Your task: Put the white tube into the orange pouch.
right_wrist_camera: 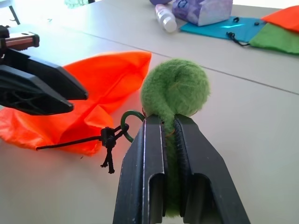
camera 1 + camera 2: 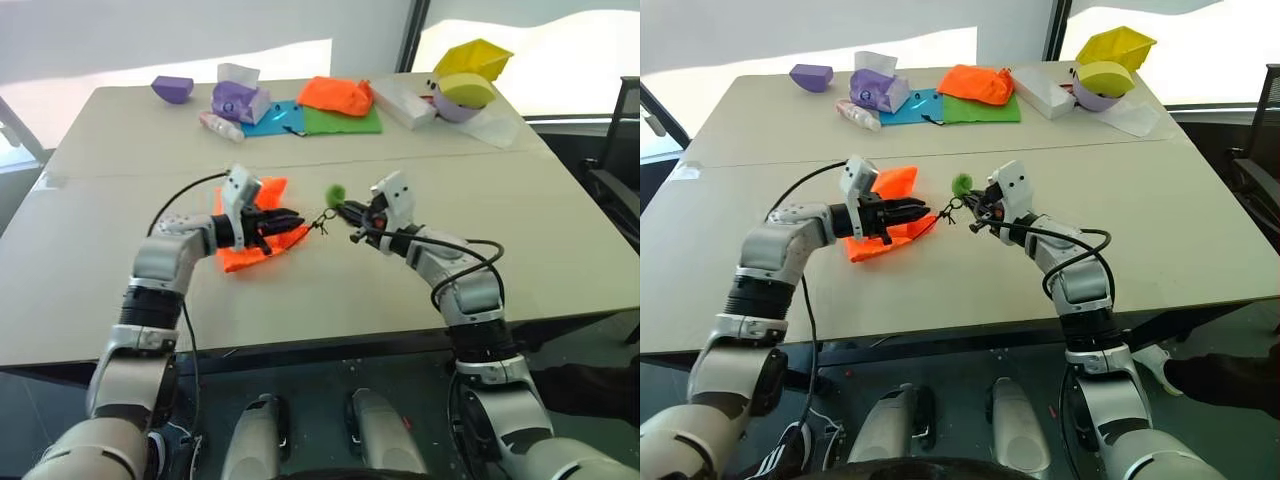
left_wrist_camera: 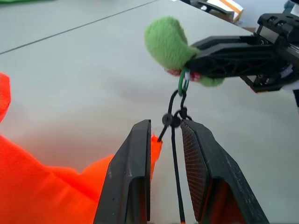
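Next, I reach forward with my left gripper, as the cord's bead sits by the green ring past its fingertips, then pinch the bead (image 3: 171,120) and slide it toward the pouch.
The orange pouch (image 2: 243,256) lies on the table in front of me, its mouth end lifted. My left gripper (image 2: 293,218) is open at the pouch's mouth edge, with orange fabric (image 3: 154,142) and the dark cord (image 3: 174,158) showing between its fingers. The cord runs to a green ring and a fuzzy green charm (image 1: 175,91). My right gripper (image 1: 163,122) is shut on that charm, held a little above the table to the right of the pouch. The white tube is on the far side of the table.
Along the far edge sit a purple block (image 2: 172,89), a purple tissue pack (image 2: 238,100), a small white-and-pink bottle (image 2: 220,126), flat blue and green pouches (image 2: 300,120), an orange cloth bundle (image 2: 337,95), a white box (image 2: 403,103) and yellow bowls (image 2: 470,70). A chair (image 2: 620,170) stands on the right.
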`<state>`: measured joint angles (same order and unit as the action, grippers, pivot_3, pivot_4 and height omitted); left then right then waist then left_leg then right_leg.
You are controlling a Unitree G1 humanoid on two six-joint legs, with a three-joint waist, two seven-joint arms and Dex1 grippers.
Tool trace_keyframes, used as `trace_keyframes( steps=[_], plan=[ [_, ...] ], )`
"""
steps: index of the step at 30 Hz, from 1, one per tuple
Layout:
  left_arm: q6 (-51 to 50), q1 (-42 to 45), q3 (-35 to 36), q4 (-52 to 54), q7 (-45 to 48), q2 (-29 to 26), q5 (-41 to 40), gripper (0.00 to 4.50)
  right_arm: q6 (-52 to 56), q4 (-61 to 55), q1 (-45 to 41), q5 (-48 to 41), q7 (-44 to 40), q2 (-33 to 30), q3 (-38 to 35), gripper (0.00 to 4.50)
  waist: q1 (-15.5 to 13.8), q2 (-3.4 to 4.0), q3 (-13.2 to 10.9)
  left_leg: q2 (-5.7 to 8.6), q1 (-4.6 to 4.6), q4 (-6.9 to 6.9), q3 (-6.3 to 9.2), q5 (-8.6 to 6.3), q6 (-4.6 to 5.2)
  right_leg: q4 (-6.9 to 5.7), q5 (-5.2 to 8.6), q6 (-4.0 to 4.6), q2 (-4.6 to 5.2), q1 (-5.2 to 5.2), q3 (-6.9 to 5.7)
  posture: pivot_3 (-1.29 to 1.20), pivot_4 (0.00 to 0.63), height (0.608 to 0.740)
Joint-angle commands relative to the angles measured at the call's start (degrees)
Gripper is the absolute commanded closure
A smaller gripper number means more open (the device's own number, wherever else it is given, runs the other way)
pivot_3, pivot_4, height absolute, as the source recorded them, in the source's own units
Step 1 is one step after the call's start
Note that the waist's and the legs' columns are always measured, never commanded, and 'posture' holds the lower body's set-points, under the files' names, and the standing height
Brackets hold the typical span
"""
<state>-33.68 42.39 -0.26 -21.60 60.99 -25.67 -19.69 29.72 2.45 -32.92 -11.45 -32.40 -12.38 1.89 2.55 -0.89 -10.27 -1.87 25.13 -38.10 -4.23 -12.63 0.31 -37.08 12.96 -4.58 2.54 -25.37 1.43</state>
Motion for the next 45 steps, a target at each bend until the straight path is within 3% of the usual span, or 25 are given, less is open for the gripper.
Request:
trace_keyframes(
  steps=[1,4,5,8,11,17,22,26,35,39,45],
  plan=[
    [1.79,4.03,-0.16,-5.86,3.77,-0.21,-0.49,3.45,-0.77,-1.64,-2.48,-0.57,0.55,0.11,0.08,4.48,-0.18,0.0,0.0,0.0,0.02,0.0,0.0,0.0,0.0,0.04,0.0,0.0,0.02,0.0,0.0,0.0,0.15,0.74],
    [5.2,7.0,-0.66,-12.16,5.72,2.07,0.0,3.45,-1.27,-0.98,-3.24,-0.48,0.52,0.08,0.59,4.48,-0.43,0.0,0.0,0.03,0.14,-0.01,-0.05,0.0,0.01,0.19,0.01,-0.02,0.1,-0.01,-0.01,0.0,0.15,0.74],
    [4.54,7.98,-0.88,-13.34,6.84,2.78,-0.41,3.19,-1.45,-0.84,-3.38,-0.4,0.46,0.03,0.8,4.49,-0.51,-0.01,0.0,0.04,0.19,-0.01,-0.08,0.0,0.01,0.27,0.01,-0.03,0.11,-0.01,-0.01,0.0,0.15,0.74],
    [11.46,9.55,-4.02,-16.75,8.39,4.17,3.64,2.12,-1.7,-0.68,-3.61,-0.29,0.45,0.07,1.39,4.5,-0.51,-0.01,0.0,0.04,0.3,0.0,-0.13,-0.01,0.04,0.47,0.0,-0.08,0.1,-0.01,-0.02,0.0,0.15,0.74],
    [16.63,10.44,-6.0,-19.65,9.71,5.13,6.23,0.53,-1.52,-0.98,-3.44,-0.4,0.57,0.07,1.64,4.5,-0.37,-0.01,0.0,0.04,0.31,0.13,-0.15,-0.03,0.07,0.63,-0.01,-0.1,0.09,-0.01,-0.02,0.0,0.15,0.74],
    [21.67,13.22,-5.62,-27.87,9.96,7.1,8.25,0.53,-1.6,-0.49,-3.81,-0.19,0.8,-0.17,1.78,4.5,-0.25,-0.01,-0.01,0.04,0.3,0.16,-0.12,-0.04,0.08,0.63,-0.02,-0.11,0.01,-0.02,-0.05,0.0,0.15,0.74],
    [17.29,14.48,-1.44,-28.94,8.97,9.52,4.62,0.53,-1.63,-0.21,-3.93,0.02,1.11,-0.22,1.9,4.5,-0.29,-0.02,-0.01,0.02,0.32,0.16,-0.13,-0.04,0.08,0.64,-0.1,-0.25,0.04,-0.01,-0.04,0.0,0.15,0.74],
    [16.06,12.39,-2.56,-26.75,9.15,9.44,6.02,1.84,-1.68,-0.15,-4.07,0.0,1.39,0.03,2.1,4.5,-0.26,-0.02,-0.01,0.03,0.33,0.16,-0.12,-0.04,0.08,0.66,-0.11,-0.27,0.04,-0.01,-0.04,0.0,0.15,0.74],
    [15.43,11.5,-2.25,-24.1,8.67,9.09,6.34,1.84,-1.99,0.36,-4.24,0.16,1.56,0.05,2.26,4.5,-0.2,-0.02,-0.01,0.02,0.31,0.16,-0.11,-0.04,0.08,0.64,-0.12,-0.29,0.04,-0.01,-0.04,0.0,0.15,0.74],
    [14.9,11.05,-1.87,-23.18,8.3,9.11,5.8,3.14,-2.03,0.43,-4.25,0.18,1.51,-0.07,2.38,4.5,-0.2,-0.02,-0.01,0.02,0.32,0.16,-0.12,-0.04,0.08,0.65,-0.12,-0.29,0.03,0.0,-0.04,0.0,0.15,0.74],
    [13.39,9.81,-2.61,-21.21,8.32,8.58,6.32,3.14,-1.97,0.27,-4.27,0.18,1.48,-0.25,2.4,4.5,-0.2,-0.02,-0.01,0.02,0.31,0.16,-0.12,-0.04,0.08,0.64,-0.12,-0.29,0.03,-0.01,-0.04,0.0,0.15,0.74]
  ],
)
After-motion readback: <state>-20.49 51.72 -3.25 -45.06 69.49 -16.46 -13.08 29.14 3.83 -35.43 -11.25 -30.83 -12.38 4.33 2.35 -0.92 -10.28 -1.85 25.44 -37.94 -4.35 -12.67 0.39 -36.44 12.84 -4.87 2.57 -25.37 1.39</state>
